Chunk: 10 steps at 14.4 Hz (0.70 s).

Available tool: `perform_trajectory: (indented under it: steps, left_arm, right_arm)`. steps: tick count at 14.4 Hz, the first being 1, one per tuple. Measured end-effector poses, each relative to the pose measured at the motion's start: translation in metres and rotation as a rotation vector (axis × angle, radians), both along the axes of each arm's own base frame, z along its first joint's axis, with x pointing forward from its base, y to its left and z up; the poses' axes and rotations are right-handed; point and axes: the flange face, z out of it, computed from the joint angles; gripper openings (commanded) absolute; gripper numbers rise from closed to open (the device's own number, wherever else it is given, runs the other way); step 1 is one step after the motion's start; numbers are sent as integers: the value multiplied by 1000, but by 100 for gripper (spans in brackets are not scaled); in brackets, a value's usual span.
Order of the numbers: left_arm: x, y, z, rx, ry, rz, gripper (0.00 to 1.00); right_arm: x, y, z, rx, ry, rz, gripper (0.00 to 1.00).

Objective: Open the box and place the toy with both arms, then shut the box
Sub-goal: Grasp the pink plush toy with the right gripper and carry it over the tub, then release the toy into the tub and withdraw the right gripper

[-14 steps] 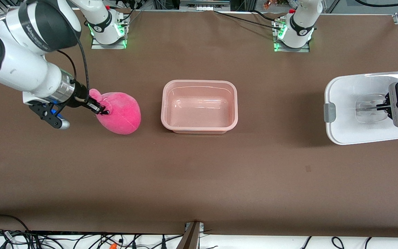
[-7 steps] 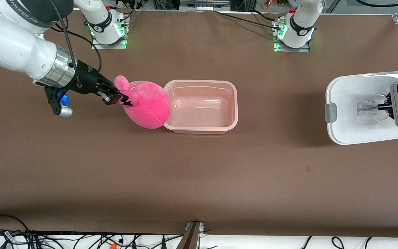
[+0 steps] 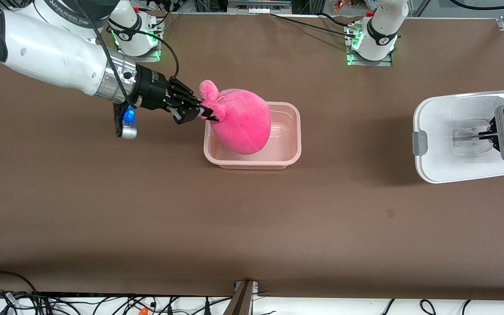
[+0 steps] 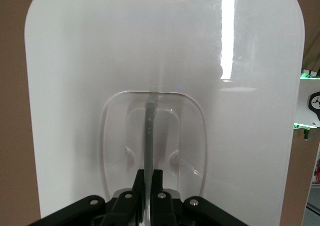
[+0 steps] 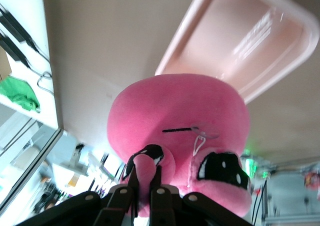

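Observation:
Next, I release the plush toy, which hangs over the tub now, with my right gripper inside the pale pink tub [image 3: 240, 140], by the tub's side nearest that gripper.
The bright pink plush toy [image 3: 241, 122] hangs over the open pale pink tub of the box [image 3: 252, 165], at the tub's end toward the right arm. My right gripper [image 3: 215, 114] is shut on a small nub of the toy [image 5: 185, 116], and the tub [image 5: 235, 41] shows beneath it. The box's white lid [image 3: 449, 118], with a grey clip [image 3: 417, 143], is at the left arm's end of the table and casts a shadow beside it. My left gripper [image 3: 486, 134] is shut on the lid's clear handle bar [image 4: 149, 131]. The lid [image 4: 100, 61] fills the left wrist view.
Both arm bases [image 3: 136, 37] [image 3: 372, 41] stand with green lights along the table edge farthest from the front camera. Cables [image 3: 103, 304] lie past the nearest edge. A small dark mark [image 3: 390, 213] sits on the brown tabletop.
My right gripper has carried the toy from the right arm's end of the table to above the tub. The left gripper and lid have barely moved.

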Motion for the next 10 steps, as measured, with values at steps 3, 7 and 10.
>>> perform_trajectory:
  steps: [3, 7, 10]
  left_arm:
    - [0, 4, -3, -2, 4, 6, 0]
    - [0, 6, -4, -3, 5, 9, 0]
    - [0, 6, -4, -3, 5, 9, 0]
  right_arm:
    - [2, 8, -30, 72, 97, 0, 0]
    - [6, 29, -91, 130, 176, 61, 0]
    - [5, 34, -129, 131, 194, 106, 0]
